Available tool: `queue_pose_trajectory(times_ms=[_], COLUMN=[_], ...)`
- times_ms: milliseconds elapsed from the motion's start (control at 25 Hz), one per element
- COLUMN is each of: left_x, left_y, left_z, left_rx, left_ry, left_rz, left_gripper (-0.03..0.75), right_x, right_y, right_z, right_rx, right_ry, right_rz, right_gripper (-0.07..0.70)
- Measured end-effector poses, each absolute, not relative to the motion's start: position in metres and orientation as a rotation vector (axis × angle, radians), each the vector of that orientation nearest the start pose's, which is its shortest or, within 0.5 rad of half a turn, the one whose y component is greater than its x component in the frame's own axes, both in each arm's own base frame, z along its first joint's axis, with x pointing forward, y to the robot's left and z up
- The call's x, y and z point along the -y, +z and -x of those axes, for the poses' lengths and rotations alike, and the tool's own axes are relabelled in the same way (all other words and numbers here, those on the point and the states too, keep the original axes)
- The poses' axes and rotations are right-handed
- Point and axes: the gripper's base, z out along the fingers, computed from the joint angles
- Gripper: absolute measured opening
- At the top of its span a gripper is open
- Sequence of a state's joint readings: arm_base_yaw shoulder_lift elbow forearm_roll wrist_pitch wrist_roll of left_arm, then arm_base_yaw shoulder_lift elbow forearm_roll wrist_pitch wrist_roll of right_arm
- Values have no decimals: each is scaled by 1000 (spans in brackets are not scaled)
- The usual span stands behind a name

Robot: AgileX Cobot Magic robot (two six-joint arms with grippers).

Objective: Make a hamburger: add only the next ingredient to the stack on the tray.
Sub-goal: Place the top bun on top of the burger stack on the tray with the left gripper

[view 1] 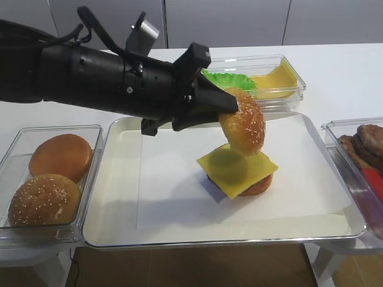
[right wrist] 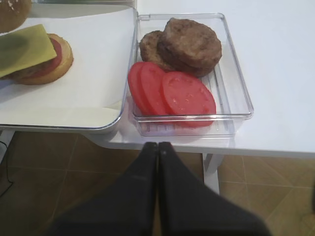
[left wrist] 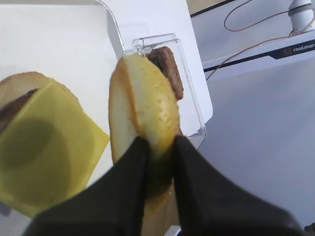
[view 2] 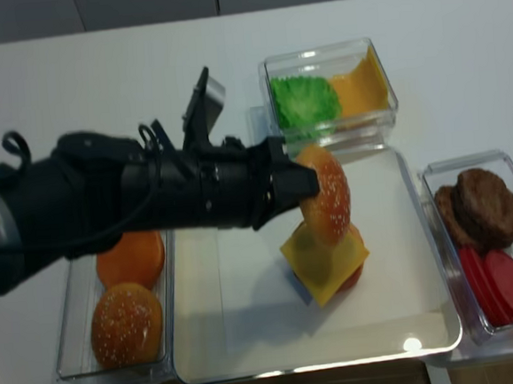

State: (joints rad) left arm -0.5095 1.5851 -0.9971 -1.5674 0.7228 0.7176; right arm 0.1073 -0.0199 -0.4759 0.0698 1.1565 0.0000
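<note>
The robot will place the sesame-seeded bun top down on the square yellow cheese slice (view 2: 336, 236) (left wrist: 37, 140) with its left gripper. The bun top now hangs just above the stack.
The sesame-seeded bun top (view 1: 243, 128) (view 2: 325, 195) hangs on edge, tilted, just above the stack. My left gripper (view 1: 230, 109) (left wrist: 161, 142) (view 2: 307, 184) is shut on its rim; the left wrist view shows the pale cut face (left wrist: 147, 108) between the black fingers. The stack (view 1: 239, 170) (view 2: 326, 262) (right wrist: 24, 49) (left wrist: 44, 157) has a square yellow cheese slice on top of a patty and bun base. It sits on white paper in the metal tray (view 1: 116, 197) (view 2: 197, 339). My right gripper (right wrist: 157, 145) is shut and empty, low by the table's front edge, in front of the right box.
A clear box (view 1: 18, 149) left of the tray holds a smooth bun (view 1: 61, 156) and a seeded bun (view 1: 45, 200). A box behind the tray holds lettuce (view 1: 230, 81) and cheese (view 1: 275, 78). The right box (right wrist: 236, 83) holds patties (right wrist: 189, 44) and tomato slices (right wrist: 187, 93).
</note>
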Motion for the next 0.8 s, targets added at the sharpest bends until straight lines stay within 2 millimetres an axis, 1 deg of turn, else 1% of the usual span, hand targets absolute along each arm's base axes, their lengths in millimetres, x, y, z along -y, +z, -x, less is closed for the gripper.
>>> queue_pose_trajectory(times_ms=[320,800], left_x=[228,231], left_y=[247,238], left_z=[-265,-271], left_rx=[-2398,-2389], left_ry=[-1553,-1583], left_rz=[-104,-44], left_gripper=[115,115], right_x=[-5,-5], right_y=[263,263], right_z=[10,10], right_rx=[-2142,-2142], right_ry=[148,148], right_rz=[122,122], right_gripper=[-5,-5])
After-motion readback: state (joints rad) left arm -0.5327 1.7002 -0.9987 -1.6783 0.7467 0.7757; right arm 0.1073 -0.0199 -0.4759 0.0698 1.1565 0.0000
